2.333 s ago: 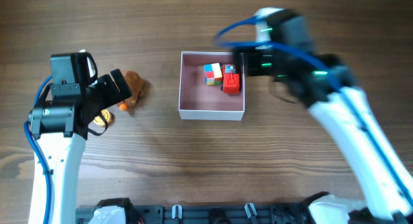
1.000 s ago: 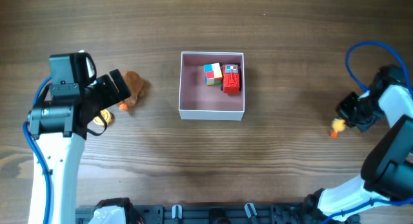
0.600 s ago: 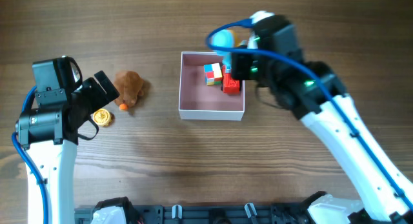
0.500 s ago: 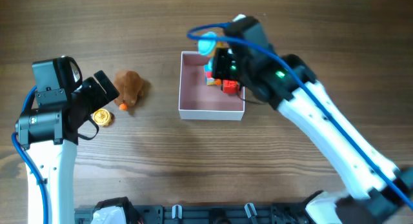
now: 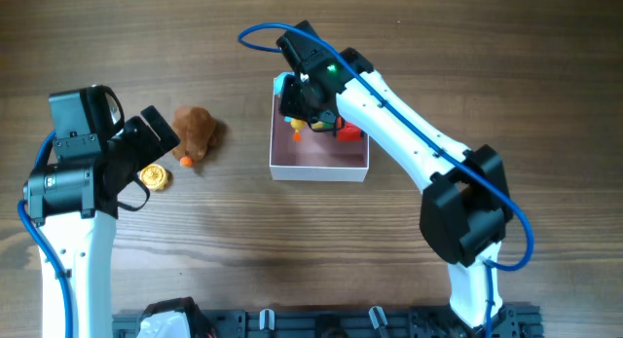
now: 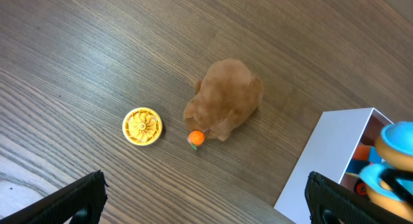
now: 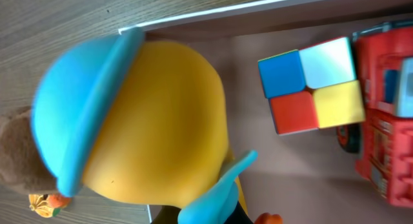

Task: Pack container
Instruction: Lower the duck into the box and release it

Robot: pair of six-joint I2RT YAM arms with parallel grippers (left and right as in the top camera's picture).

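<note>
The yellow toy's blue cap overhangs the container's far corner; next my right gripper needs to lower the toy inside the container (image 5: 290, 135), then open to release it.
The container (image 5: 319, 169), a white-walled square box with a pink inside, sits mid-table. In it lie a colour cube (image 7: 313, 82) and a red truck (image 7: 387, 127). My right gripper (image 5: 304, 96) hangs over the container's far left corner, shut on a yellow toy with a blue cap (image 7: 148, 121); the toy hides its fingers. The toy's orange feet (image 5: 297, 135) point into the box. My left gripper (image 6: 206, 204) stands open above bare table, short of a brown plush (image 6: 226, 101) and a yellow disc (image 6: 142, 126).
A small orange piece (image 6: 195, 138) lies against the plush. The plush (image 5: 198, 131) and disc (image 5: 153, 176) lie left of the container, beside my left arm. My right arm crosses the table from the lower right to the box.
My right gripper has carried the yellow toy in from the right to above the container's far left corner. The left arm drew back left, off the plush, then held still.
</note>
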